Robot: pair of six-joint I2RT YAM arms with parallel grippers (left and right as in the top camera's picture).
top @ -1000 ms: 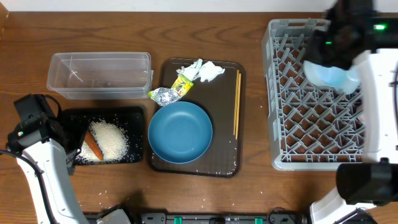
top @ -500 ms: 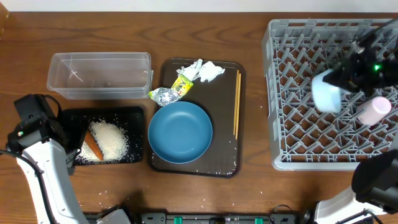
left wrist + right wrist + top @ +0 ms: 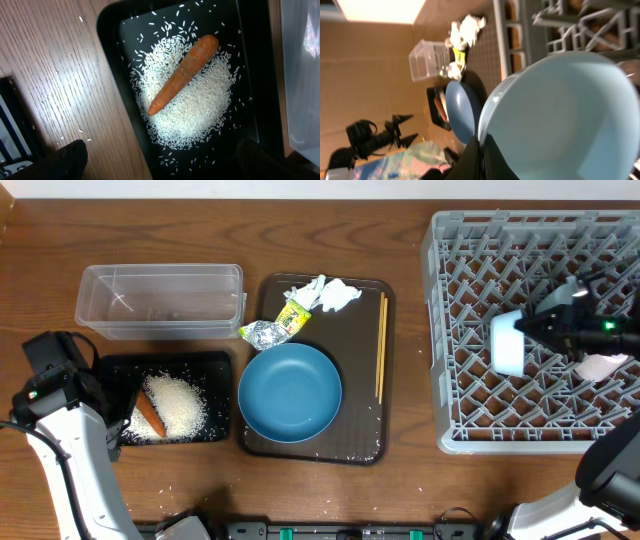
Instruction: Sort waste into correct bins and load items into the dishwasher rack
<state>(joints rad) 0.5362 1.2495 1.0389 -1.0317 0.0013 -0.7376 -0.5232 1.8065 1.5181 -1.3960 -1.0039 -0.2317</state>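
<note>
Next, my right gripper releases the light blue cup, held on its side over the rack, on the grey rack's wires (image 3: 552, 363), next to the pale pink object.
My right gripper (image 3: 482, 145) is shut on the rim of the light blue cup (image 3: 560, 115) and holds it on its side over the grey dishwasher rack (image 3: 470, 435); the cup (image 3: 508, 343) shows pale from overhead. The dark blue bowl (image 3: 290, 392) and the wooden chopsticks (image 3: 380, 347) lie on the brown serving tray (image 3: 310, 448), with white tissue (image 3: 328, 293), silver foil (image 3: 262, 333) and a yellow-green wrapper (image 3: 293, 316). Rice (image 3: 192, 107) and a carrot (image 3: 182, 74) lie in the black tray (image 3: 112, 70). My left gripper (image 3: 160, 160) is open above that tray's near end.
The clear plastic tub (image 3: 160, 301) stands behind the black tray (image 3: 110, 370). A pale pink object (image 3: 602, 366) lies in the rack beside the cup. Loose rice grains are scattered on the wood in front of the trays.
My right gripper has come down from the rack's far edge to its middle with the cup, which has turned onto its side. The left arm has not moved.
</note>
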